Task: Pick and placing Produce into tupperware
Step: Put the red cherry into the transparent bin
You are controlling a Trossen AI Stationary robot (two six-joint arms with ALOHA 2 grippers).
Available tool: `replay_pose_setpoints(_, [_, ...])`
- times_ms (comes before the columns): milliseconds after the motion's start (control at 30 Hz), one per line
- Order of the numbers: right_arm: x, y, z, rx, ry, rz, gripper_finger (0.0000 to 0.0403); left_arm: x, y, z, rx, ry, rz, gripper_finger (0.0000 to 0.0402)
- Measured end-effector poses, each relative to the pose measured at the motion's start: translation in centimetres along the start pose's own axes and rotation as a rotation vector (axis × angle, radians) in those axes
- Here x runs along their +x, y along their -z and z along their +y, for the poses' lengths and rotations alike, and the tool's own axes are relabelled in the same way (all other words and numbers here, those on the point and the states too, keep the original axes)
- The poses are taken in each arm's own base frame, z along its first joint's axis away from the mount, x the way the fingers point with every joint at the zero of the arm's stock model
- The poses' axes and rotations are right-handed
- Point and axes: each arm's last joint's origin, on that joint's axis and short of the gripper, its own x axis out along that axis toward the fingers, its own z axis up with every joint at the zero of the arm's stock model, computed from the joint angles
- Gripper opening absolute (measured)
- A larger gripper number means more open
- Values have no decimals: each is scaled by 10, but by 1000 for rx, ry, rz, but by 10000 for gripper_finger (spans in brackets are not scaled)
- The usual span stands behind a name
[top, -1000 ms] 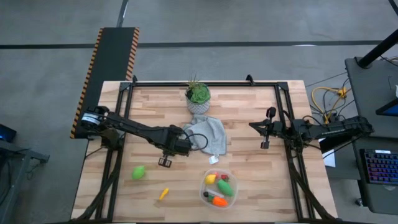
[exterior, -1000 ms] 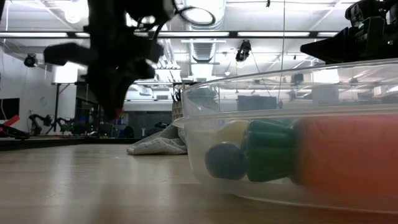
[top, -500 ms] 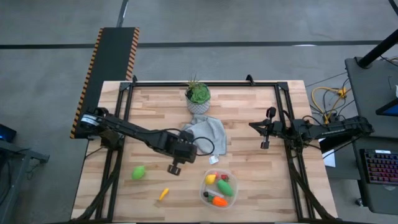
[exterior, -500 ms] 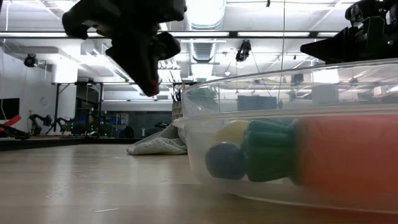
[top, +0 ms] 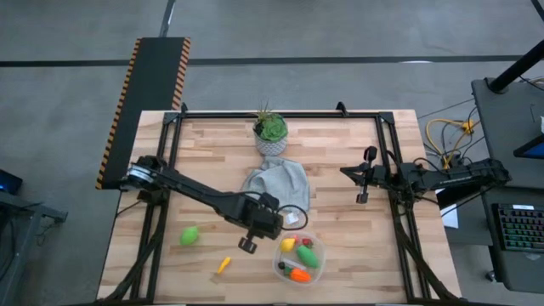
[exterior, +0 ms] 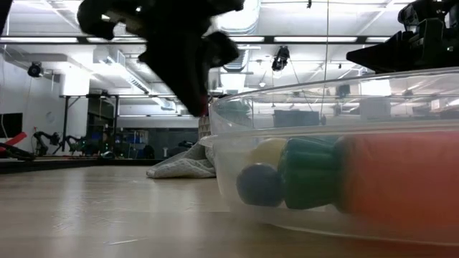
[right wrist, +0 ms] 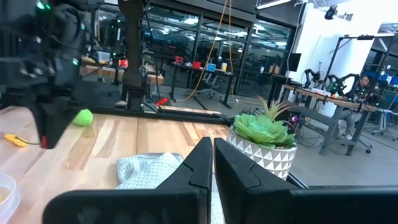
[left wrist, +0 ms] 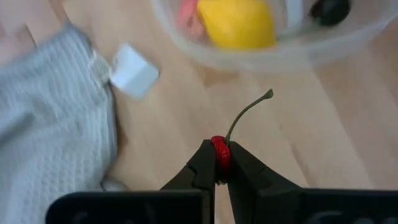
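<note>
The robot's left gripper will release the red berry in the tupperware [top: 290, 263], next to the dark berry, toward the green oval.
My left gripper [top: 247, 246] hovers just left of the tupperware [top: 277, 265] and is shut on a tiny red berry [left wrist: 220, 148] with a green stem. The clear tupperware holds a yellow lemon [top: 288, 244], a green oval [top: 307, 256], an orange carrot [top: 299, 274] and a dark berry. In the left wrist view its wall [left wrist: 292, 53] and the lemon [left wrist: 236, 22] lie just ahead of the fingers. Another green oval [top: 189, 235] and a small orange-yellow carrot [top: 223, 264] lie on the table at the near left. My right gripper [top: 364, 197] waits shut at the right side. My left gripper pinches the red berry [left wrist: 220, 148] between its two fingertips. The green stem [left wrist: 245, 114] sticks out past the fingers toward the tupperware. The berry is lifted clear of the table.
A grey cloth [top: 279, 183] with a white tag [top: 291, 218] lies at the table's middle, right behind the tupperware. A potted green plant [top: 270, 134] stands at the far edge. Bare wood shows to the left of and in front of the green oval.
My left gripper has moved toward the table's right and near edge, from beside the cloth to the tupperware's left rim, staying shut. The right arm has kept still.
</note>
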Motion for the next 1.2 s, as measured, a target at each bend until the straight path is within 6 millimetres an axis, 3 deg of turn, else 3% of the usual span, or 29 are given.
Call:
replay_pose_setpoints(300, [0, 0, 0, -1, 0, 1, 9, -16, -24, -5, 25, 32, -129, 1])
replay_pose_setpoints(900, [0, 0, 0, -1, -1, 4, 9, -18, -55, -13, 65, 191, -519, 1])
replay_pose_setpoints(1200, [0, 3, 1, -9, -6, 26, 9, 31, -54, -19, 20, 264, -444, 1])
